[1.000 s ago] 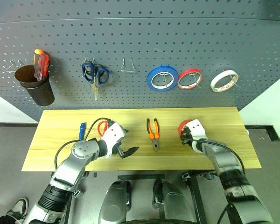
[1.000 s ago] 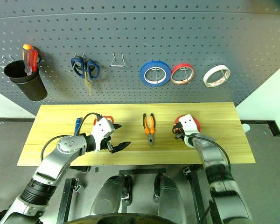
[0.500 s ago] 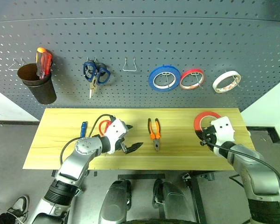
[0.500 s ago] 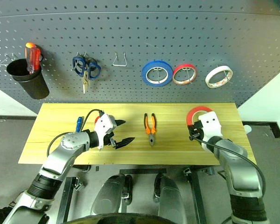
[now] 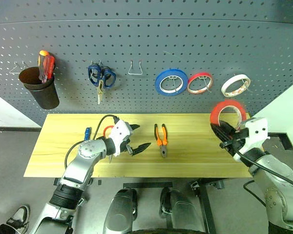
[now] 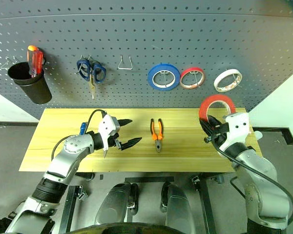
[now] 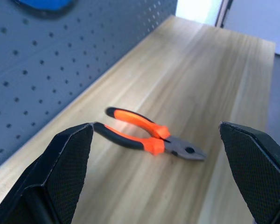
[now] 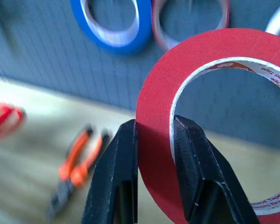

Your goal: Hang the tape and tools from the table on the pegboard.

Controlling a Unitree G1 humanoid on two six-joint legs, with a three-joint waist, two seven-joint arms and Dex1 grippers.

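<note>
My right gripper is to let go of the red tape in front of the thin red roll (image 5: pixel 199 87) (image 8: pixel 190 16), hanging on the same hook.
My right gripper (image 5: pixel 219 130) is shut on the lower band of the red tape (image 5: pixel 228 104), which it holds upright in the air above the table's (image 5: pixel 190 157) right end, in front of the pegboard (image 5: pixel 146 44). The wrist view shows both fingers (image 8: pixel 115 158) clamping the ring (image 8: pixel 177 60). Hovering low over the table's left half, my left gripper (image 5: pixel 141 137) is open and empty and points at the orange-and-black pliers (image 5: pixel 160 140), which lie flat at mid-table. The red-handled scissors (image 5: pixel 107 130) lie partly hidden behind that hand. To their left lies the blue-handled screwdriver (image 5: pixel 86 133).
On the pegboard hang a blue roll (image 5: pixel 171 81), a thin red roll (image 5: pixel 200 83), a whitish roll (image 5: pixel 235 85) and blue-handled scissors (image 5: pixel 101 77). An empty hook (image 5: pixel 134 68) sits between them. A dark cup (image 5: pixel 39 92) at far left holds a red-and-yellow screwdriver.
My right gripper has lifted the red tape off the table, up and to the right. The left gripper has tilted up slightly, still open.
</note>
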